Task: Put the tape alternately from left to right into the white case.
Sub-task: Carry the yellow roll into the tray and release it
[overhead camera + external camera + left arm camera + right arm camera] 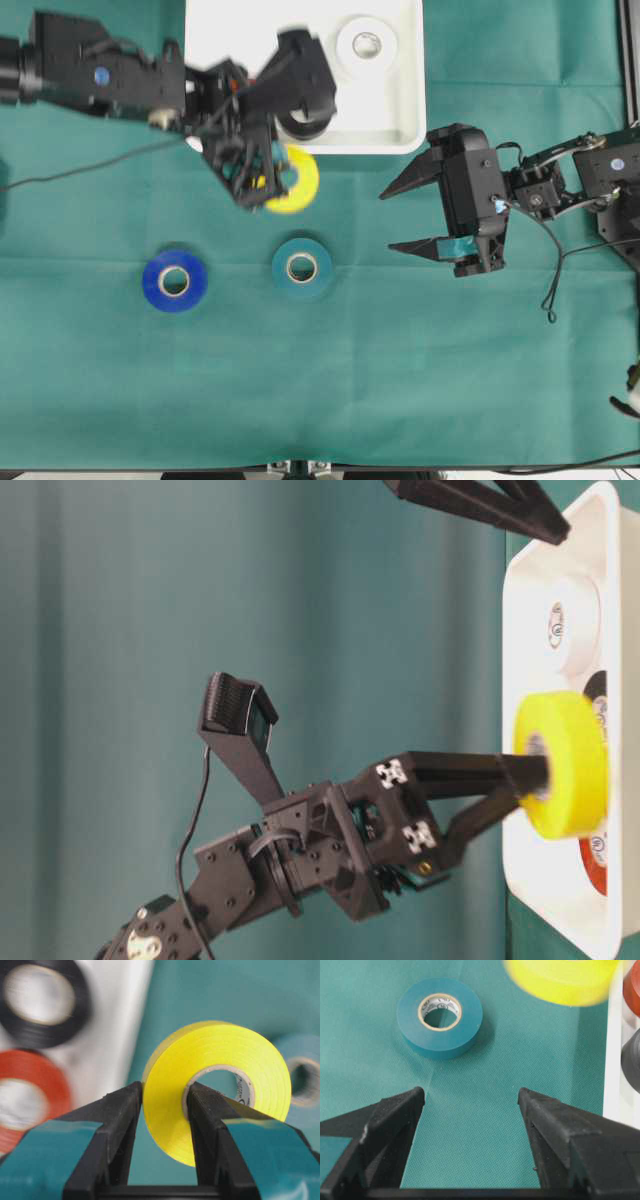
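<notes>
The robot's left gripper needs to release the yellow tape in the white case [298, 40] next to the white roll, behind the black roll. The tape is held just in front of the case.
My left gripper [162, 1092] is shut on the wall of the yellow tape [220, 1075], one finger outside it and one in its core. It holds the roll clear of the cloth, just in front of the white case [400, 130]. In the case lie a white roll [366, 44], a black roll [42, 1002] and a red-orange roll [27, 1097]. On the cloth lie the blue roll [174, 281] and the teal roll [302, 267]. My right gripper [387, 220] hovers open and empty to the right of the teal roll [440, 1016].
Green cloth covers the table [420, 380]. The left arm [110, 75] reaches over the case's left part and hides some of it from overhead. A black cable [550, 270] hangs from the right arm.
</notes>
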You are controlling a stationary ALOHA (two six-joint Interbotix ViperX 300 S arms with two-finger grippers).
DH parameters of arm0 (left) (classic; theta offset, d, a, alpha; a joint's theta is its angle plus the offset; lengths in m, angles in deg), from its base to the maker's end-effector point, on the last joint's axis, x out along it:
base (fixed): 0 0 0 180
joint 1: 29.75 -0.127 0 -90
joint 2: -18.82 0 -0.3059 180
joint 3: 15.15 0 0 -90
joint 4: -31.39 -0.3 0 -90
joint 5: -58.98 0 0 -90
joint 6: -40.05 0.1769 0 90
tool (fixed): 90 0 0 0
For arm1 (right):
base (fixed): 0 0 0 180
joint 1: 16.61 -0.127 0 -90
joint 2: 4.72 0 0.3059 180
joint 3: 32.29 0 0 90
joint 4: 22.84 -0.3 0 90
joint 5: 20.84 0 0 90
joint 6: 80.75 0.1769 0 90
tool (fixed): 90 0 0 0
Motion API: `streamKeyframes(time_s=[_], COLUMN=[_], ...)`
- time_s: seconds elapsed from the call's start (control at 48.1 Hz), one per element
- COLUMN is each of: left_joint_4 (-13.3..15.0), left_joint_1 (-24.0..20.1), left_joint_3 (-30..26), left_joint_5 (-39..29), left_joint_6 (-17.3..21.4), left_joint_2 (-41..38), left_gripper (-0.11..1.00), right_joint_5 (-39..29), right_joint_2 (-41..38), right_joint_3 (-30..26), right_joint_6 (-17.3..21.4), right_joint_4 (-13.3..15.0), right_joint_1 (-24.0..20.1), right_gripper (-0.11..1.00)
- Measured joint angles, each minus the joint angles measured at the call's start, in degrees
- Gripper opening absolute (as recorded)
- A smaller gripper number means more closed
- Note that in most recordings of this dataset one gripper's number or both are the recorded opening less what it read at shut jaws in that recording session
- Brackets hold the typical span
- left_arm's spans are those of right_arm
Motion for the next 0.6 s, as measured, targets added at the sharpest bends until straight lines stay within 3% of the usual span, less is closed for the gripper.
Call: streamKeyframes(time_s=[0.374, 0.602], left_joint_4=[0.0, 0.0], left_joint_1=[-10.2, -14.5], left_joint_3=[-1.58, -2.55], left_joint_5=[0.79, 3.52], left_joint_6=[6.77, 14.77], left_joint_2=[-1.14, -3.16], left_gripper=[-0.03, -0.03], right_joint_5=[0.0, -0.09], right_joint_2=[-0.09, -0.09], right_joint_3=[-0.09, -0.26], right_joint_6=[0.18, 0.18], right_joint_4=[0.0, 0.0], right_joint_1=[0.0, 0.0], right_gripper=[0.81, 0.81])
